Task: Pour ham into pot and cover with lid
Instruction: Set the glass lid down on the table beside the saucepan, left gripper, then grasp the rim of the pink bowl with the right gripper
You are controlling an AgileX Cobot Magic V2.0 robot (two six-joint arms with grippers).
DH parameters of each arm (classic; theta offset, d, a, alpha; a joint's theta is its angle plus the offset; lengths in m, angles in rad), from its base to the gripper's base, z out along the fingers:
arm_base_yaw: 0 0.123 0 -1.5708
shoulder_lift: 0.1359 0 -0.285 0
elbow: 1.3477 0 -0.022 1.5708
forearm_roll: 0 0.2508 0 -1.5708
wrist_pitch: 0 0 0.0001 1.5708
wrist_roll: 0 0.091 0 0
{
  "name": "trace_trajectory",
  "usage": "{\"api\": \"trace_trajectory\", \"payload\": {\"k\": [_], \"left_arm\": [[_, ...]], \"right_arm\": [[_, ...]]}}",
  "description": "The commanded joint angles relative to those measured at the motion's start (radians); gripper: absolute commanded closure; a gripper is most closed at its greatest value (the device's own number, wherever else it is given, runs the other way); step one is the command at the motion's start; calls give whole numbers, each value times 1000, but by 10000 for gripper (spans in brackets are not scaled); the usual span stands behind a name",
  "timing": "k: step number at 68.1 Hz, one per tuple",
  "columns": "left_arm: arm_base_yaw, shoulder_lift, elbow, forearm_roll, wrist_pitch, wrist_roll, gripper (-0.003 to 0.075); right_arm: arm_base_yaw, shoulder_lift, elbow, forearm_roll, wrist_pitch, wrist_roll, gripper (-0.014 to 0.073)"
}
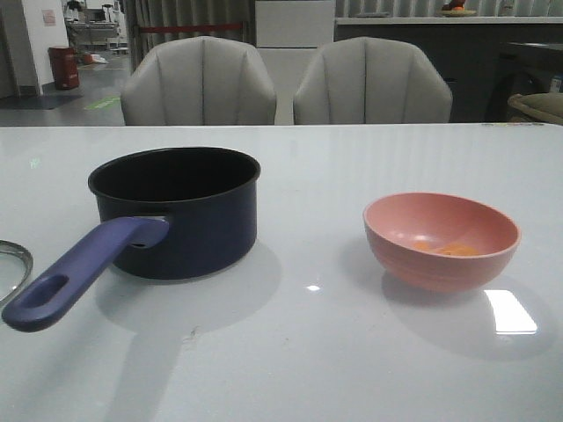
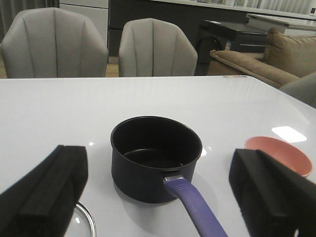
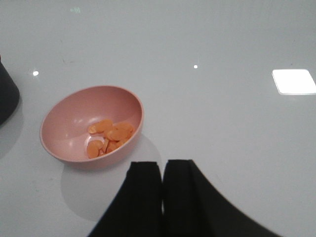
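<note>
Next, I move my right gripper to the pink bowl's rim (image 1: pixel 508 220) (image 3: pixel 141 129), on the side that faces away from the dark navy pot, and close it there.
The dark navy pot (image 1: pixel 176 211) stands on the table left of centre, empty, its purple-blue handle (image 1: pixel 79 272) pointing toward the front left. It also shows in the left wrist view (image 2: pixel 155 158). The pink bowl (image 1: pixel 440 239) sits to the right and holds several orange ham slices (image 3: pixel 109 136). Only the steel rim of the glass lid (image 1: pixel 10 268) shows at the left edge, also in the left wrist view (image 2: pixel 84 222). My left gripper (image 2: pixel 158 192) is open and empty, above the pot handle. My right gripper (image 3: pixel 163 168) is shut and empty, beside the bowl (image 3: pixel 91 126). Neither arm shows in the front view.
The white glossy table (image 1: pixel 308 352) carries the pot, bowl and lid. Two grey chairs (image 1: pixel 198 83) stand behind its far edge. A brown sofa (image 2: pixel 266 54) is off to the right.
</note>
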Motion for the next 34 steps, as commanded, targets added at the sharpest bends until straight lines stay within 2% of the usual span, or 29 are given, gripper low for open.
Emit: {"api": "trace_trajectory", "payload": {"k": [1, 7, 15, 34], "left_arm": [[-9, 10, -28, -12, -82, 0, 104], [-9, 10, -28, -12, -82, 0, 104], [-9, 10, -28, -12, -82, 0, 104], [-9, 10, -28, -12, -82, 0, 104]], "right_arm": [[-7, 102, -90, 8, -29, -7, 356], [-7, 206, -175, 8, 12, -7, 239], [-7, 351, -272, 10, 32, -7, 152], [-7, 730, -451, 54, 40, -7, 146]]}}
